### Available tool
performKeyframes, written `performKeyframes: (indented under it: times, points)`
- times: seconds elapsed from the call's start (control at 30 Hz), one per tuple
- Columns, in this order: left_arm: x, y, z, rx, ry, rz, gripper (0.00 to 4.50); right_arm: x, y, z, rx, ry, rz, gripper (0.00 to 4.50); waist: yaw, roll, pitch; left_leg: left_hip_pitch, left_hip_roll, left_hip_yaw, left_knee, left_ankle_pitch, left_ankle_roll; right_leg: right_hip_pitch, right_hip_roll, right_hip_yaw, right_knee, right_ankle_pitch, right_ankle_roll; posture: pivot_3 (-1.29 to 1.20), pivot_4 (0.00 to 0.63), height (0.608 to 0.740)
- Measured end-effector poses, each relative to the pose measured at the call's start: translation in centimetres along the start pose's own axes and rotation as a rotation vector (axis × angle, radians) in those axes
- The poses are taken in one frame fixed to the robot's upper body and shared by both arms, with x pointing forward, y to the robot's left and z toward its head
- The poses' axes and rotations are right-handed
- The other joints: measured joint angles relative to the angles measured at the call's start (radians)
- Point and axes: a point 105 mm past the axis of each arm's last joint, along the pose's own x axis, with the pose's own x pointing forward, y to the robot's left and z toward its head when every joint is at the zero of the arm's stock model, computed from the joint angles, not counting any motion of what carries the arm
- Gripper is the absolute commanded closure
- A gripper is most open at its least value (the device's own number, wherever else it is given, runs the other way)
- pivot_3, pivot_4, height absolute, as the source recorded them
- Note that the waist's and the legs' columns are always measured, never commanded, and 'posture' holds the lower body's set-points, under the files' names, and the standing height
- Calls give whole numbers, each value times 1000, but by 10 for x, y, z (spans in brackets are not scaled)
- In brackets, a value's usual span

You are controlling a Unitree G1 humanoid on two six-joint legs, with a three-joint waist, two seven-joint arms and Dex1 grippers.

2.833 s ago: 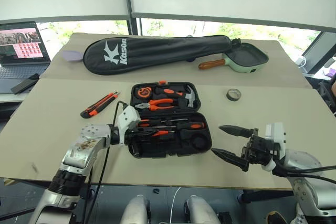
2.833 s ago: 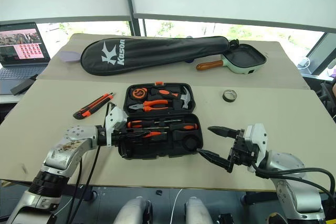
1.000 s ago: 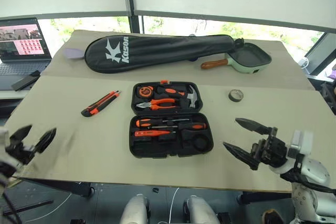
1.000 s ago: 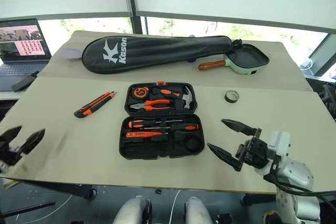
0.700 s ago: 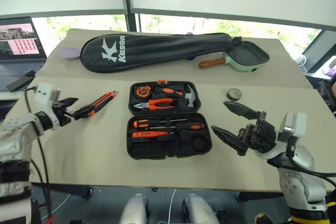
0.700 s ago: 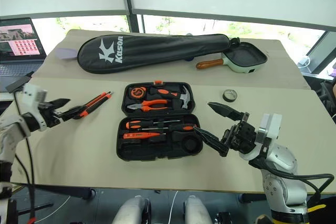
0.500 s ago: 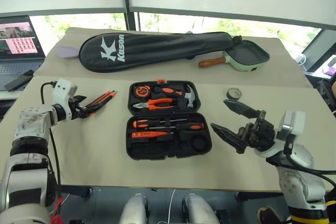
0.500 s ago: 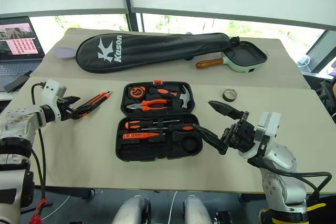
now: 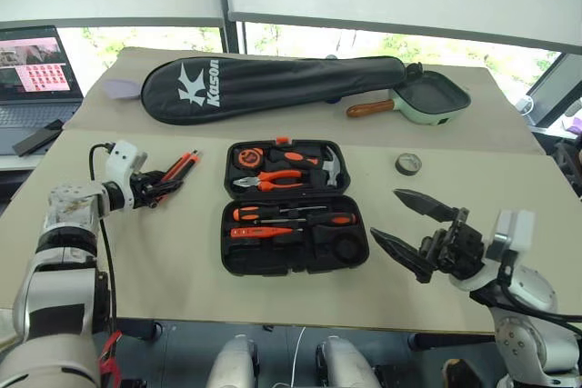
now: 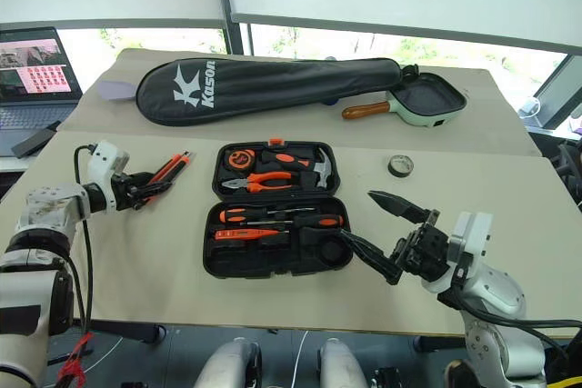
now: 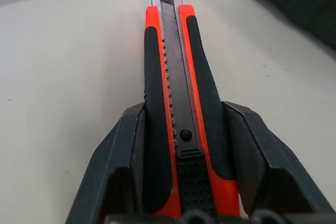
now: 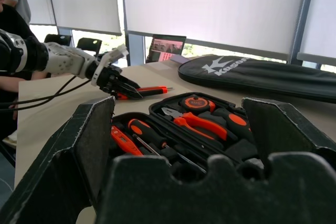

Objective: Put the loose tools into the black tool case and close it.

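Next, my left gripper puts the utility knife down in the empty slot on the orange tester's near side (image 9: pixel 284 254).
The black tool case (image 9: pixel 296 256) lies open in the middle of the table. Two thin screwdrivers (image 9: pixel 296 216) and a small orange tester (image 9: pixel 253 232) sit in its near half. Left of the case, the orange-black utility knife (image 9: pixel 187 160) rests on the table. My left gripper (image 9: pixel 166 186) is shut on the knife's near end, and both fingers (image 11: pixel 131 145) press its sides (image 11: pixel 176 87). The dark tape roll (image 9: pixel 407 164) lies to the right of the case. Low beside the case's near right corner, my right gripper (image 9: pixel 416 232) hangs open with nothing in it.
A long black Kason bag (image 9: pixel 273 86) and a green pan with a wooden handle (image 9: pixel 432 97) lie across the far side of the table. A laptop (image 9: pixel 35 70) stands at the far left. Pliers, a hammer and a tape measure fill the case's far half (image 9: pixel 284 165).
My left arm has reached in from the table's near left edge to the utility knife and closed its fingers on it. The right gripper stays open near the case.
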Motion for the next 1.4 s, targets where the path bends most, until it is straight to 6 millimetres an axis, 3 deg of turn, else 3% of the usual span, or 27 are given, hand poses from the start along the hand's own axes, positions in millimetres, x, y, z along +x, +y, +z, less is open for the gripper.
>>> performKeyframes:
  times: [0.13,0.2,0.27,0.37,0.5,0.57,0.8,1.4]
  points:
    - [-11,-21,26,156,-107,-168,2761,-11,4,0,-6,71,45,0,1,-1,0,0,0,0,0,0,0,1,0,0,0,0,0,0,150,740]
    - [-18,-41,43,277,-118,-288,2761,-17,6,-1,-9,110,70,0,2,-1,0,0,1,0,1,0,0,1,-1,0,0,0,0,0,150,740]
    - [-22,-75,55,382,-94,-445,2761,-27,10,-3,-7,172,120,0,5,-1,0,0,1,0,1,0,0,2,-2,0,0,0,0,0,150,740]
    - [-18,-131,53,446,-29,-651,2761,-40,15,-8,8,249,179,0,10,0,0,1,1,-1,3,0,0,3,-1,0,0,0,1,0,150,740]
    - [-15,-178,37,492,90,-796,2761,-46,15,-10,23,266,186,0,8,0,1,1,1,-1,4,0,0,3,2,1,1,0,0,0,150,740]
    - [-10,-190,35,498,127,-786,2761,-45,15,-10,20,264,187,0,7,0,1,2,2,-2,5,0,0,3,2,2,1,0,0,0,150,740]
    - [11,-203,19,488,220,-711,2761,-40,11,-8,18,248,171,0,11,0,1,1,1,-2,6,0,0,4,2,2,1,0,1,0,150,740]
    - [28,-219,16,584,204,-757,2761,-30,16,-7,23,206,122,0,22,2,0,2,0,-2,7,0,0,5,2,2,1,0,1,0,150,740]
